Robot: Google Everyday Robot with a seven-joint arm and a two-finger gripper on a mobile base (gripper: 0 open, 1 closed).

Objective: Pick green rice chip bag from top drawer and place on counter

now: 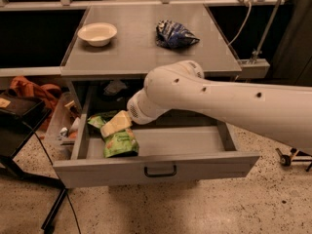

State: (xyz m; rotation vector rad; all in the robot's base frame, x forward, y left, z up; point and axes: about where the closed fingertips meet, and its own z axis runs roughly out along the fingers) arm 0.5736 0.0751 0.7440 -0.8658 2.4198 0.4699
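Observation:
The robot's gripper should close on the crumpled middle (114,132) of the green rice chip bag, between the bag's two ends, to lift it out of the top drawer.
The top drawer (161,165) is pulled open below the counter (141,52). The green rice chip bag (120,142) lies crumpled in the drawer's left part, with one end reaching toward the left wall. My gripper (116,123), tan at the tip of the white arm (219,101), reaches down into the drawer. It sits right over the upper part of the bag and hides its middle. I cannot tell whether it touches the bag.
A cream bowl (97,33) stands at the counter's back left and a dark blue foil snack bag (174,34) at its back middle. A bin of clutter (66,126) and a black stand (19,116) sit left of the cabinet.

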